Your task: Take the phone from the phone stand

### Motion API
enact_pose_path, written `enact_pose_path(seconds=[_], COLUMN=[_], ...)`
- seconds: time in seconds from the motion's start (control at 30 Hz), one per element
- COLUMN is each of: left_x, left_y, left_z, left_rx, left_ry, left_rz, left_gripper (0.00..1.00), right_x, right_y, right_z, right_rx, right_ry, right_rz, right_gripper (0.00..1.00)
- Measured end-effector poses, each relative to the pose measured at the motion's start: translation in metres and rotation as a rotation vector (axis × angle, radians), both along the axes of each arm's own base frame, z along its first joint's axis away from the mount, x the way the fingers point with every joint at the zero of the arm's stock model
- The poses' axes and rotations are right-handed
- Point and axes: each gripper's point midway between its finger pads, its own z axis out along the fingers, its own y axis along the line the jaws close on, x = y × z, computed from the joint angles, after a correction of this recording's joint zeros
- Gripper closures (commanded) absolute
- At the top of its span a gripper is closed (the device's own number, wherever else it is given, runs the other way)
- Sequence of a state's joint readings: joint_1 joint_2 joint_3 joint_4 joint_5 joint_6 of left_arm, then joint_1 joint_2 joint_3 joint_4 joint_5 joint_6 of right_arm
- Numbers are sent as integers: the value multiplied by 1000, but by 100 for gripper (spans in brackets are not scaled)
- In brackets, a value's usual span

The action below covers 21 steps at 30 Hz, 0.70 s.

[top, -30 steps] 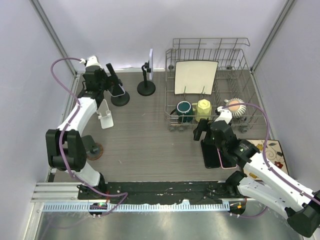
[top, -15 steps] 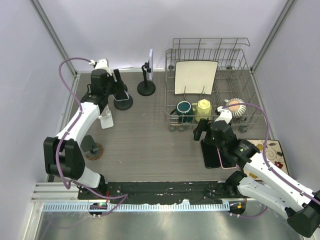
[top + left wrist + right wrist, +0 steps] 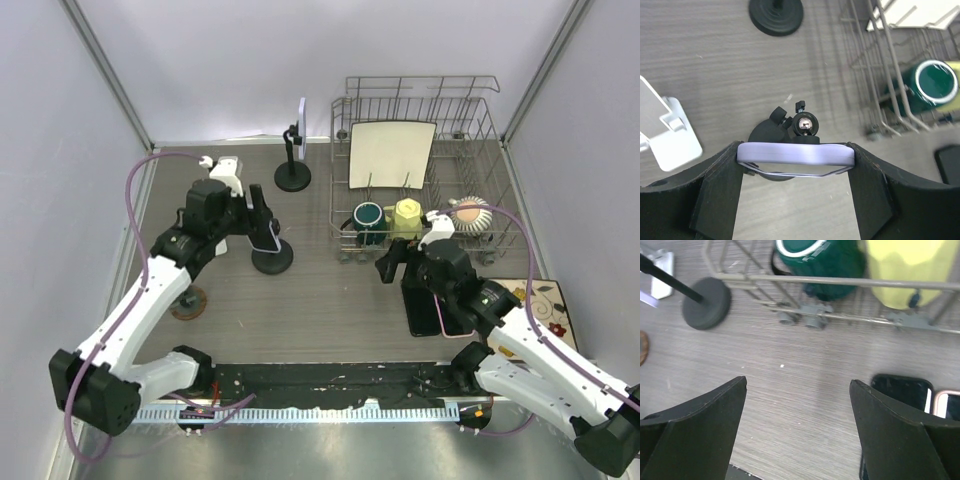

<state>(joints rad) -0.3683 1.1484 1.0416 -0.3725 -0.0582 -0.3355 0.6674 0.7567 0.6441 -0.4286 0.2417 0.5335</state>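
Note:
I will use my left gripper to bring the phone, together with its black stand, over to my right gripper and let go once the right gripper holds the stand.
My left gripper (image 3: 259,222) (image 3: 796,161) is shut on a phone in a lavender case (image 3: 796,153), gripping its two long sides. The phone is still on its black stand: the ball joint (image 3: 805,123) is right behind it and the round base (image 3: 272,262) (image 3: 765,142) is below, near the table's middle. I cannot tell whether the base touches the table. My right gripper (image 3: 393,262) (image 3: 797,425) is open and empty above bare table, right of that stand's base (image 3: 705,302).
A second black stand (image 3: 293,176) holding a phone (image 3: 301,116) is at the back. A white stand (image 3: 671,131) is to the left. A dish rack (image 3: 485,165) holds a plate and mugs. Two phones (image 3: 901,391) lie beside my right gripper. A grey stand with a round brown base (image 3: 187,303) is near left.
My left arm has carried the phone and its black stand from the back left corner toward the middle of the table. My right gripper has shifted slightly left.

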Motion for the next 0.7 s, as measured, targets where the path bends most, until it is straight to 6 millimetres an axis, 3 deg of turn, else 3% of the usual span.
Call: enact_pose_path(seconds=[0.2,0.3,0.5,0.7], left_x=[-54,-74,-104,-123], left_y=[-23,-35,-62,-83], left_z=[-4,-5,-8,-10], left_rx=[-46,-76,-94,-85], left_ry=[21,26,32,34], left_rz=[-122,-175,-288,-378], left_gripper=[96,96,97,97], right_x=[-5,-9,-31,-45], right_y=[42,62,106,139], right_z=[17,15,2,9], right_rx=[83,97,101,139], right_ry=[-54,-49,-3,-30], right_rz=[232,340,560,686], right_gripper=[11,11,14,14])
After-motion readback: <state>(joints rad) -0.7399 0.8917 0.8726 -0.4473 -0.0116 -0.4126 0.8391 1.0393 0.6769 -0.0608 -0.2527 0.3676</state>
